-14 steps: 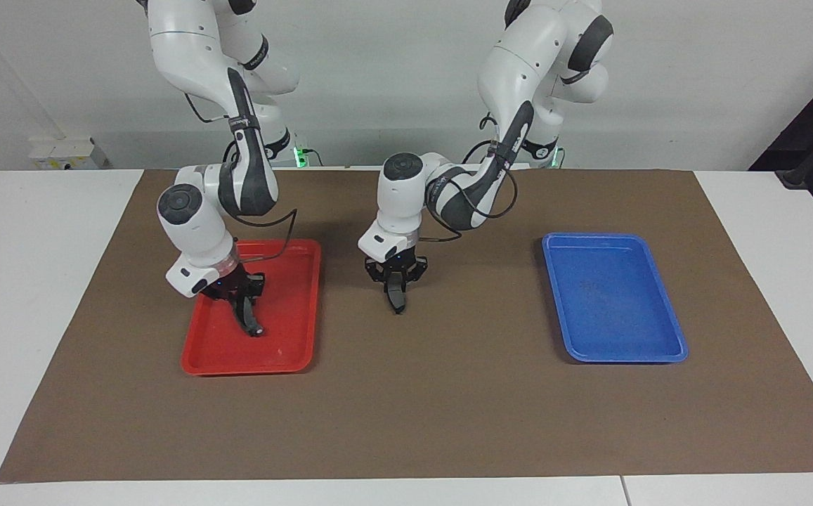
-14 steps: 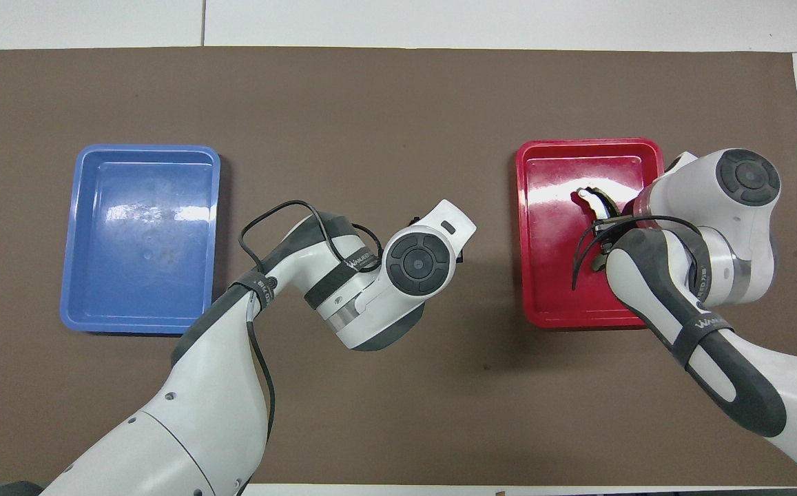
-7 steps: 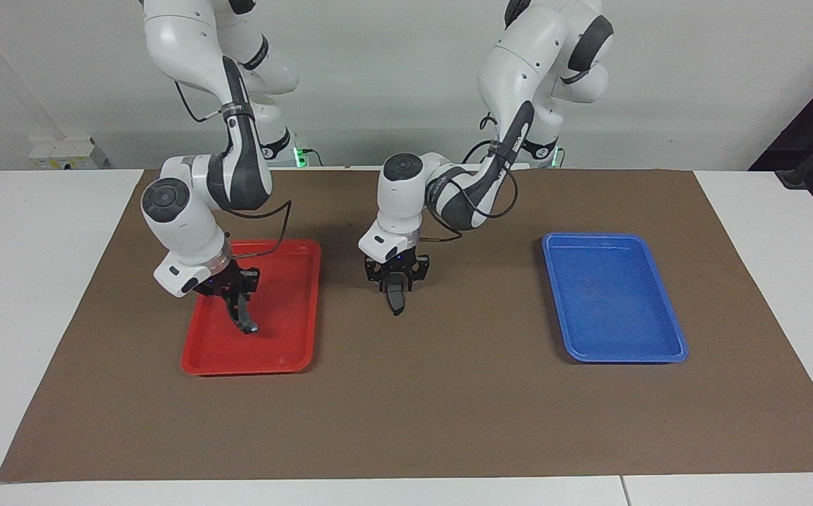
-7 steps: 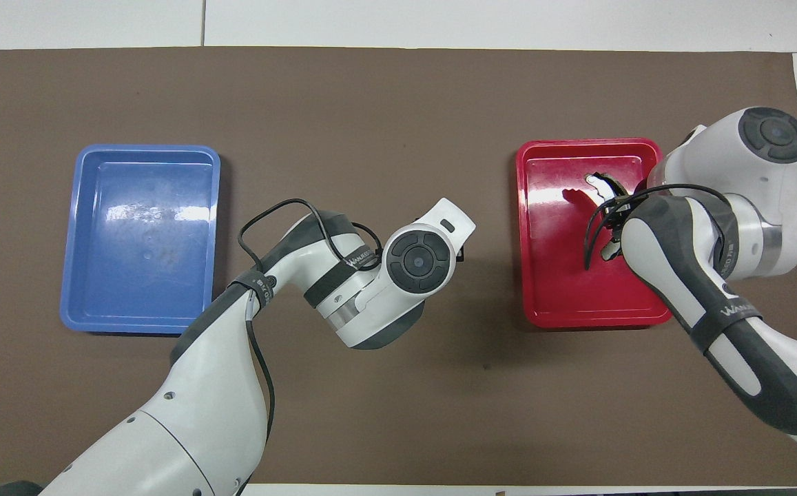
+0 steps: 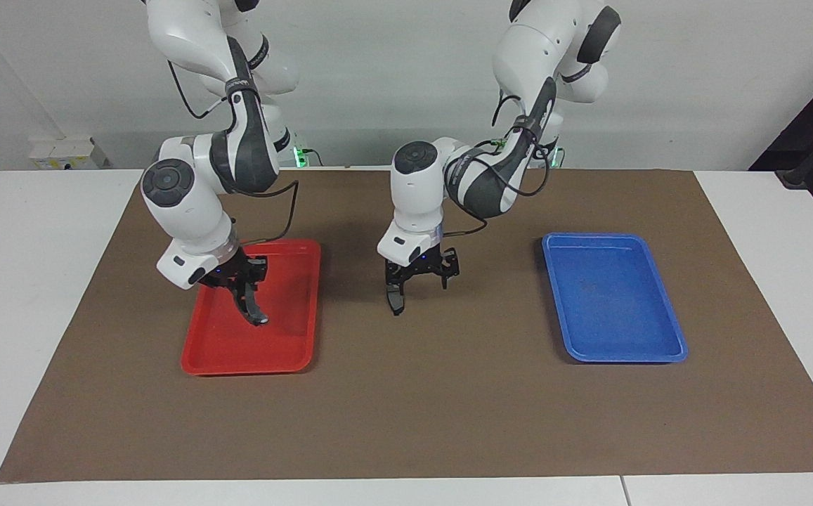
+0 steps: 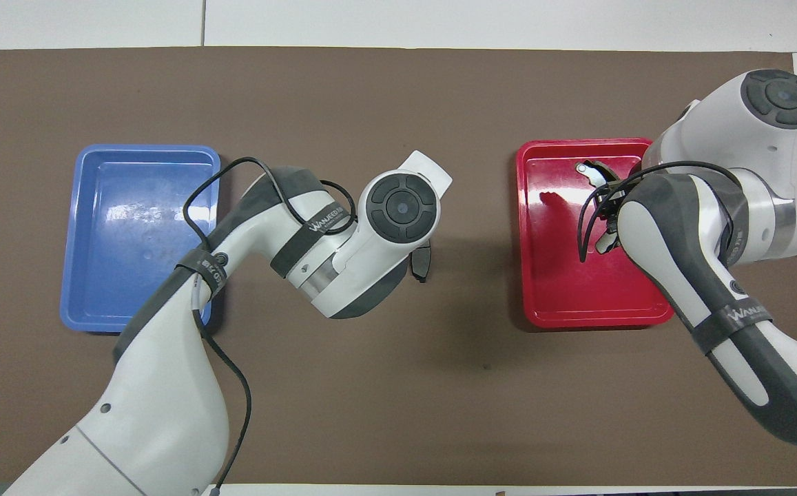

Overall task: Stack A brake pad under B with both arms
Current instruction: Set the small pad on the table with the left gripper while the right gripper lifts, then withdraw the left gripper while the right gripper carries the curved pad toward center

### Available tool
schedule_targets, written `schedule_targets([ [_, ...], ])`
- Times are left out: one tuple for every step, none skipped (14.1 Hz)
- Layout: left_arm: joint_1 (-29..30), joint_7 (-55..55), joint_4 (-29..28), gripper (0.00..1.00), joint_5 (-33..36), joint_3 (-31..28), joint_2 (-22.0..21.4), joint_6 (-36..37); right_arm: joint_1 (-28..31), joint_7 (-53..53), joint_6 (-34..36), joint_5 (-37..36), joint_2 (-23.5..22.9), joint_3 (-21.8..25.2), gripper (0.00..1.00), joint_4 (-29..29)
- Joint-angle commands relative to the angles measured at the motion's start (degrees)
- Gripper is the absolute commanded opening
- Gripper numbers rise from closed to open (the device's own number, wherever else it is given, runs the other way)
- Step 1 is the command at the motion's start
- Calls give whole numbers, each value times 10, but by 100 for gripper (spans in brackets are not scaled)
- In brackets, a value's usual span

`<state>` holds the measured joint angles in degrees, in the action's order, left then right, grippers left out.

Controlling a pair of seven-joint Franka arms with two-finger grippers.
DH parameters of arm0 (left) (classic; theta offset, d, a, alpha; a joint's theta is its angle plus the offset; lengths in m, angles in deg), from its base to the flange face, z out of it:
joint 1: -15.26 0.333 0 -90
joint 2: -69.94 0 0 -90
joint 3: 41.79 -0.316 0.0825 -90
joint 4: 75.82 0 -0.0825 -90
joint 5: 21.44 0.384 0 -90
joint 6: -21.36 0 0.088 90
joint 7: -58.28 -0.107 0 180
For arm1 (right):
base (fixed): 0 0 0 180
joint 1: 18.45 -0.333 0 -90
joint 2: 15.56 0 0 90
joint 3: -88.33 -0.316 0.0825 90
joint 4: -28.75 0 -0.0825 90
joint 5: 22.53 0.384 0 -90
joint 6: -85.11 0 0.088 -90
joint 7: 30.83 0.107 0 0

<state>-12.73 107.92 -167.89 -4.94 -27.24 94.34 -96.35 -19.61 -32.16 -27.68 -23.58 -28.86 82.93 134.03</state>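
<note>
I will use my right gripper to let go of B, now hanging above the red tray, against the short dark A brake pad (image 6: pixel 423 252), on the brown mat between the trays.
My right gripper (image 5: pixel 243 289) is shut on B (image 5: pixel 255 313), the curved black brake piece. B hangs from it above the red tray (image 5: pixel 283 337). In the overhead view B's tip (image 6: pixel 592 172) shows over the red tray (image 6: pixel 563 296), beside the right wrist. My left gripper (image 5: pixel 419 284) is open over the brown mat between the two trays. The short dark A brake pad (image 5: pixel 396 301) stands on end on the mat. It is at the finger nearer the red tray, and I cannot tell if it touches that finger. It also shows in the overhead view (image 6: pixel 420 262).
A blue tray (image 5: pixel 613 295) lies on the mat toward the left arm's end; it also shows in the overhead view (image 6: pixel 140 234). The brown mat (image 5: pixel 448 407) covers the middle of the white table.
My left gripper has opened, and the pad stays where it was on the mat. My right gripper has lifted B a little higher over the red tray.
</note>
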Motion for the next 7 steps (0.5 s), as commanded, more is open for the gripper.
schedule_targets([
  [47,-113,-13,100,-64,-3,-84,86,-2,59,10,7,2,-36,0,-11],
  [70,-162,-14,100,-84,-3,-109,115,-8,89,10,7,-1,-57,0,-17],
  [91,-198,-14,100,-93,-8,-128,141,-8,134,9,7,-6,-81,0,-24],
  [105,-234,-18,100,-101,-21,-153,162,-9,176,7,7,-9,-104,0,-32],
  [116,-269,-22,100,-114,-36,-174,175,-9,215,0,1,-15,-129,0,-35],
  [129,-305,-28,100,-130,-56,-196,183,-10,249,-7,-1,-28,-154,0,-41],
  [145,-342,-33,100,-143,-72,-217,190,-17,281,-28,-1,-36,-171,0,-43],
])
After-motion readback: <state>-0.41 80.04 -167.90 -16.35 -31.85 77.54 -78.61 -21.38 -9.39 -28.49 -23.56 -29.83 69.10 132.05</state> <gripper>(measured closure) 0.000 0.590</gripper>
